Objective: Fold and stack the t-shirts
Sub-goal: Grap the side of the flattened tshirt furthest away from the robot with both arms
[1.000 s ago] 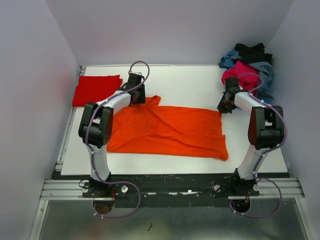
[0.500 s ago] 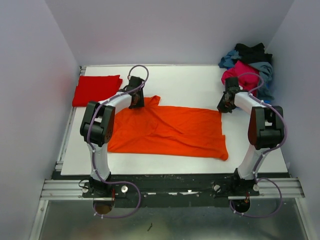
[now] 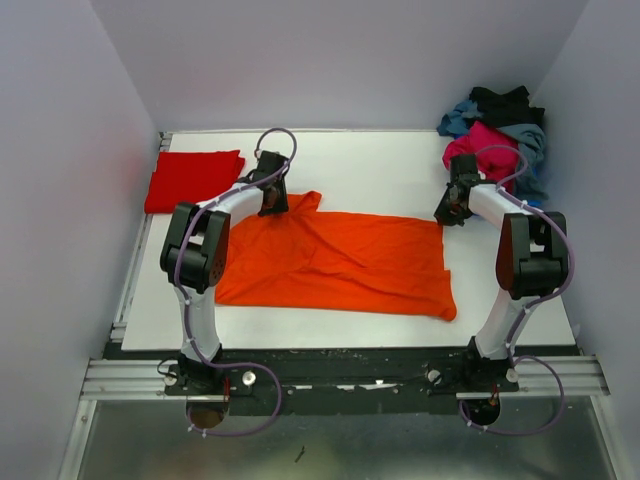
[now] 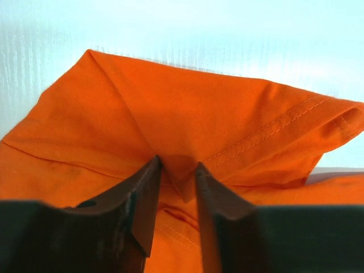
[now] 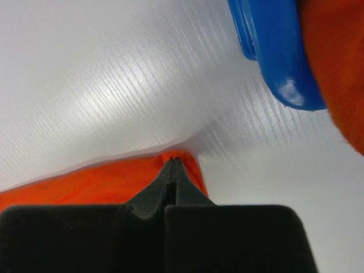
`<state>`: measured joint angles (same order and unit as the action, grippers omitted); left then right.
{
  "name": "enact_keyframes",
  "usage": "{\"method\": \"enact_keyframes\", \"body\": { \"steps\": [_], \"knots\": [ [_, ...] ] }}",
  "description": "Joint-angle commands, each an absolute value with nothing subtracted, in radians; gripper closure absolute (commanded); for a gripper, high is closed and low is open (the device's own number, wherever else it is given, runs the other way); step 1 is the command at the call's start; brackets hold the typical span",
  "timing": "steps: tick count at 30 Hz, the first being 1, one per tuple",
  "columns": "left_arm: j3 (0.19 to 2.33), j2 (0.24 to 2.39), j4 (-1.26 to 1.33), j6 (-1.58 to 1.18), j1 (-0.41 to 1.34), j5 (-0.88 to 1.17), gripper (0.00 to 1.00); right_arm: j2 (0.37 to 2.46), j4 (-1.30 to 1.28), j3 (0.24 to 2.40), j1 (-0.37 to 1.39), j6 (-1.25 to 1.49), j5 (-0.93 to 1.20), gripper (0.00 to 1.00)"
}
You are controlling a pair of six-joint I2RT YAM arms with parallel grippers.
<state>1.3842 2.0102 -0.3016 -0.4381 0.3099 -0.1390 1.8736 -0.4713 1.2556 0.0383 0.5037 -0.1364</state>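
Note:
My left gripper is sitting at the end of the folded-in sleeve, inside the orange t-shirt's far corner [image 4: 91, 56], with cloth between its parted fingers, so it should close on the cloth right there before it folds the t-shirt.
A bright orange t-shirt [image 3: 340, 262] lies spread across the middle of the white table. My left gripper [image 3: 272, 203] is at its far left sleeve. In the left wrist view the fingers [image 4: 145, 196] stand narrowly apart, not yet closed on the fold of the orange cloth [image 4: 181, 179] between them, and creases run into the tips. My right gripper [image 3: 446, 215] is at the shirt's far right corner. In the right wrist view [image 5: 172, 165] it is shut on the orange edge [image 5: 114, 182]. A folded red t-shirt [image 3: 192, 178] lies at the far left. The pink [image 3: 487, 140], grey-blue and black shirts are heaped at the far right.
The heap of shirts [image 3: 505, 125] sits in the far right corner against the wall, close behind my right arm. A blue object [image 5: 273, 51] shows at the top of the right wrist view. Walls enclose the table on three sides.
My left gripper has shifted slightly down and to the front at the sleeve, and the shirt has barely moved. The right arm has not moved.

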Motion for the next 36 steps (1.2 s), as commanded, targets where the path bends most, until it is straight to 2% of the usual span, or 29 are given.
{"method": "enact_keyframes", "body": {
  "steps": [1, 8, 14, 17, 19, 20, 22, 23, 27, 29, 31, 34, 36],
  "knots": [
    [1.414, 1.979, -0.322, -0.437, 0.316, -0.121, 0.53, 1.845, -0.463, 1.253, 0.040, 0.506, -0.147, 0.99],
    [1.370, 1.954, -0.296, -0.451, 0.318, -0.092, 0.61, 1.847, -0.465, 1.252, 0.040, 0.508, -0.149, 0.99],
    [1.358, 1.951, -0.284, -0.451, 0.322, -0.095, 0.64, 1.848, -0.465, 1.252, 0.040, 0.508, -0.147, 0.99],
    [1.362, 1.962, -0.279, -0.448, 0.324, -0.091, 0.78, 1.847, -0.468, 1.252, 0.040, 0.506, -0.150, 0.99],
    [1.370, 1.973, -0.282, -0.443, 0.322, -0.089, 0.83, 1.845, -0.468, 1.252, 0.040, 0.506, -0.150, 0.99],
    [1.376, 1.977, -0.285, -0.443, 0.322, -0.089, 0.80, 1.845, -0.468, 1.252, 0.040, 0.506, -0.150, 0.99],
    [1.390, 1.986, -0.305, -0.440, 0.322, -0.098, 0.63, 1.844, -0.469, 1.252, 0.040, 0.506, -0.150, 0.99],
    [1.391, 1.987, -0.307, -0.442, 0.322, -0.104, 0.58, 1.844, -0.469, 1.252, 0.040, 0.508, -0.149, 0.99],
    [1.396, 1.990, -0.314, -0.439, 0.322, -0.121, 0.57, 1.842, -0.469, 1.253, 0.040, 0.508, -0.149, 0.99],
    [1.401, 1.996, -0.314, -0.437, 0.322, -0.118, 0.61, 1.842, -0.469, 1.252, 0.040, 0.508, -0.149, 0.99],
    [1.404, 2.003, -0.311, -0.437, 0.322, -0.114, 0.71, 1.842, -0.471, 1.252, 0.040, 0.508, -0.149, 0.99],
    [1.416, 2.022, -0.321, -0.437, 0.322, -0.110, 0.76, 1.839, -0.471, 1.252, 0.040, 0.506, -0.149, 0.99],
    [1.423, 2.031, -0.325, -0.433, 0.322, -0.110, 0.86, 1.836, -0.471, 1.252, 0.040, 0.509, -0.149, 0.99]
  ]
}}
